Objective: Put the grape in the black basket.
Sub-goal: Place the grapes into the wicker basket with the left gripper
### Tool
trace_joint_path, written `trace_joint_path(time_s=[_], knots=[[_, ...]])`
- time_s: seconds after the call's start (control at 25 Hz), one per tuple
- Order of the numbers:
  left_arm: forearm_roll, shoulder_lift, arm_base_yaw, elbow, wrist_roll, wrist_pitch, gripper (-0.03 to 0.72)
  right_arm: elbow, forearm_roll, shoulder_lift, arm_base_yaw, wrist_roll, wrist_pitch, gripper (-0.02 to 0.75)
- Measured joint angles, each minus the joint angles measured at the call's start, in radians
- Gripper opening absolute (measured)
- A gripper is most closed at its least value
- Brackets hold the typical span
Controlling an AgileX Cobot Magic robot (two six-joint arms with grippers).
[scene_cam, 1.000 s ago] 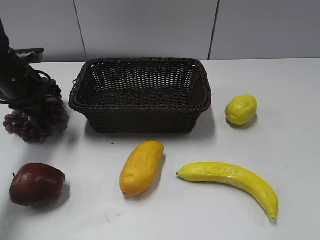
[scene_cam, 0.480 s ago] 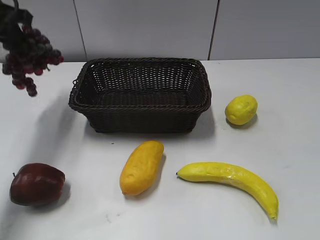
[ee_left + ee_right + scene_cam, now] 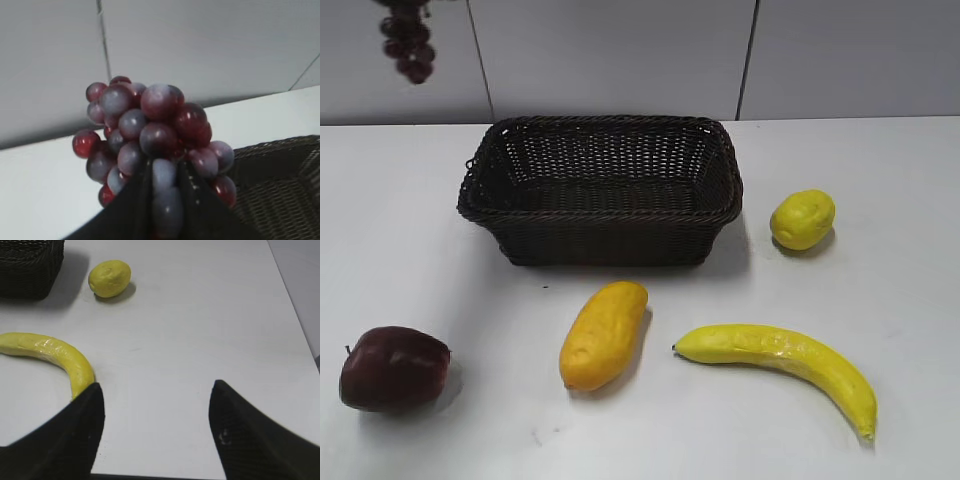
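Observation:
The robot's left gripper will release the grape on the middle of the black basket's bottom (image 3: 618, 187), near the front side of the basket.
The grape (image 3: 408, 40) hangs high at the top left of the exterior view, well above the table and left of the black basket (image 3: 602, 187). In the left wrist view my left gripper (image 3: 165, 172) is shut on the grape (image 3: 150, 125), its two black fingers pinching grapes at the bunch's near end; the basket's rim (image 3: 280, 150) shows at the lower right. The left arm itself is out of the exterior view. My right gripper (image 3: 156, 390) is open and empty above bare table.
A dark red apple (image 3: 392, 368) lies at the front left. A yellow-orange mango (image 3: 604, 334) and a banana (image 3: 780, 360) lie in front of the basket. A lemon (image 3: 802, 219) sits right of it. The banana (image 3: 50, 355) and lemon (image 3: 109, 278) show in the right wrist view.
The grape was lifted from the table at the basket's left, rising steadily to the top of the view. The left arm has left the exterior view. The other fruit has not moved.

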Motion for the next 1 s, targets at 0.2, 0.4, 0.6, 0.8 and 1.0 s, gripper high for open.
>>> trace_joint_path(time_s=[0.2, 0.4, 0.6, 0.8, 1.0], knots=[[0.0, 0.044, -0.106, -0.001, 0.0, -0.128, 0.109, 0.0, 0.0, 0.0, 0.0, 0.001, 0.0, 0.5], [0.0, 0.132, -0.151, -0.001, 0.0, -0.163, 0.109, 0.0, 0.0, 0.0, 0.0, 0.001, 0.0, 0.5], [-0.003, 0.252, -0.168, -0.001, 0.0, -0.131, 0.109, 0.0, 0.0, 0.0, 0.0, 0.0, 0.0, 0.5], [-0.03, 0.367, -0.171, -0.001, 0.0, -0.041, 0.106, 0.0, 0.0, 0.0, 0.0, 0.001, 0.0, 0.5], [-0.039, 0.454, -0.172, -0.001, 0.0, 0.047, 0.105, 0.0, 0.0, 0.0, 0.0, 0.001, 0.0, 0.5]])
